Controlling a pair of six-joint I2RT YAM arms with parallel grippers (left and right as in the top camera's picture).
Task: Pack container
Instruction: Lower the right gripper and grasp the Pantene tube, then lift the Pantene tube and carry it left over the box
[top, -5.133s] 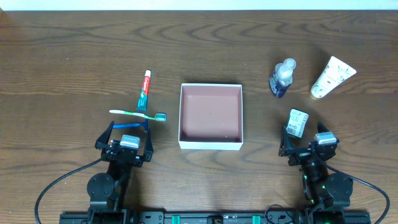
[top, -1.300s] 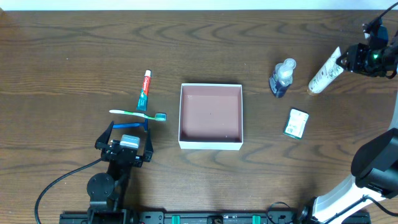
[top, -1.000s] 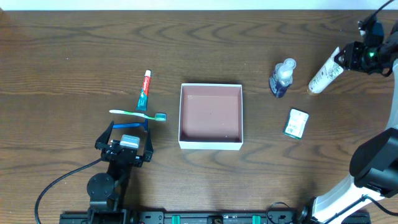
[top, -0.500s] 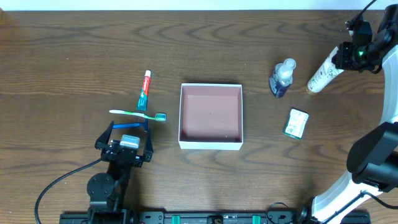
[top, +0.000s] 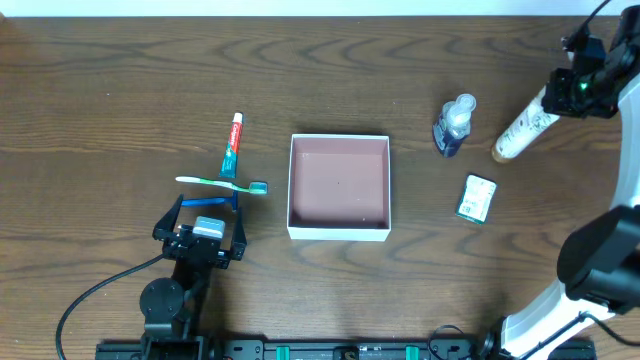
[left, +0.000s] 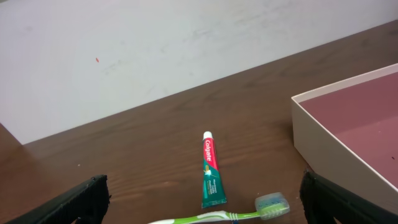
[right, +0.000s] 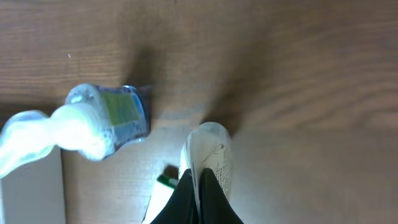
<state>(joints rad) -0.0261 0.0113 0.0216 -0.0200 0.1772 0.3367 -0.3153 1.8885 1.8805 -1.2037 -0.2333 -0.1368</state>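
Note:
My right gripper is going to release the white tube inside the container's far corner (top: 313, 158), the one closest to the toothpaste tube. The white tube now hangs cap-down above the wood.
The container (top: 338, 233), a shallow white-walled box with a reddish-brown floor, sits mid-table with nothing in it; its corner (left: 323, 134) shows in the left wrist view. My right gripper (top: 556, 92) is at the far right, shut on the flat end of a white tube (top: 522, 130). From the right wrist, the black fingers pinch that tube (right: 214, 149) at the gripper (right: 198, 177), and it hangs cap-down above the wood. My left gripper (top: 205, 205) stands open just in front of a green toothbrush (top: 220, 183) and a toothpaste tube (top: 232, 145), holding nothing.
A blue pump bottle (top: 454, 125) lies left of the white tube, seen also as the bottle (right: 106, 121) from the right wrist. A small green-and-white box (top: 477, 197) lies nearer the front right. The toothpaste (left: 210, 174) and toothbrush (left: 249, 214) lie beyond the open left gripper (left: 202, 199).
My right gripper has moved far toward the back and shut on the white tube's flat end, tilting the tube so its cap end swings toward the front. The left arm has not moved.

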